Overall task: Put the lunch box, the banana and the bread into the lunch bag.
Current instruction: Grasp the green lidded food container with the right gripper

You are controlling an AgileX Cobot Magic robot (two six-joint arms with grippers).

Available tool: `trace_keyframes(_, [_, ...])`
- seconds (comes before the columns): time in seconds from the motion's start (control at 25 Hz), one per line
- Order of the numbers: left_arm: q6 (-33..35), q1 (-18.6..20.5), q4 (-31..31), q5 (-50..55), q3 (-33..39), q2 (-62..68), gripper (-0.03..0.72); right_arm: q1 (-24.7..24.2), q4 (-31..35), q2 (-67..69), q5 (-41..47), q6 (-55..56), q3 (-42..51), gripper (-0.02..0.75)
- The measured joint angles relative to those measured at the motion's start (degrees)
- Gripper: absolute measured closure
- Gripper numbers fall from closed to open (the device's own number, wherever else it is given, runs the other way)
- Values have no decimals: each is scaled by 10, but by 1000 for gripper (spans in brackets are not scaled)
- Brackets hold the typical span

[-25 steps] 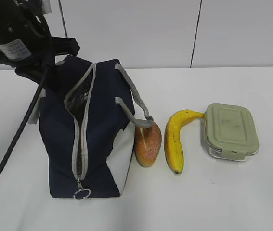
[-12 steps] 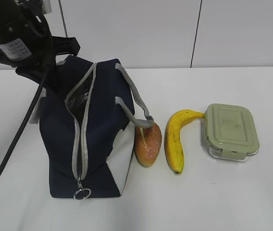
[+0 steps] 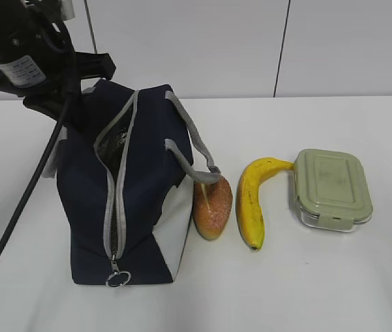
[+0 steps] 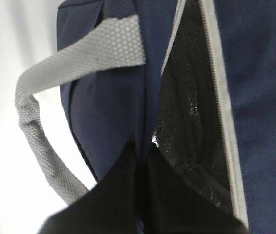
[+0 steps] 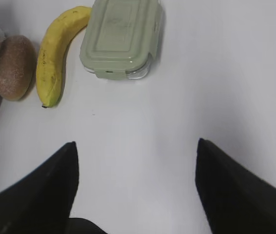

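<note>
The lunch box's side (image 3: pixel 364 185) (image 5: pixel 156 34) facing away from the banana, on the green-lidded lunch box, is the next place my right gripper will go to and close on.
The navy lunch bag (image 3: pixel 140 207) stands at the left, its zipper open along the top and the silvery lining (image 4: pixel 186 122) showing. My left gripper (image 4: pixel 142 156) is shut, pinching the fabric edge at the bag's far end beside the opening; the left arm (image 3: pixel 26 55) hangs over that end. Right of the bag, the bread (image 3: pixel 213 206) leans against the white side panel, followed by the banana (image 3: pixel 249 200) and the green-lidded lunch box (image 3: pixel 332 188). My right gripper (image 5: pixel 135 146) hovers open over bare table, short of the lunch box (image 5: pixel 120 36), banana (image 5: pixel 55 53) and bread (image 5: pixel 11 68).
A grey strap handle (image 3: pixel 196 149) droops from the bag onto the bread. The metal ring pull (image 3: pixel 117 279) hangs at the bag's near end. A black cable (image 3: pixel 16 200) runs down the bag's left side. White table (image 3: pixel 306 283) surrounds everything.
</note>
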Motion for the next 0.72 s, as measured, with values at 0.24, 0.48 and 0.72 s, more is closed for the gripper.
trace_keyframes(0.24, [0,0,0,-3,0,0,688,1,59,185,-61,-59,-9,169])
trace_keyframes(0.48, [0,0,1,-4,0,0,688,-18,179,367,-81,-212,-85,169])
trace_keyframes(0.72, [0,0,1,-4,0,0,688,-83,343,495,-76,-372,-149,169])
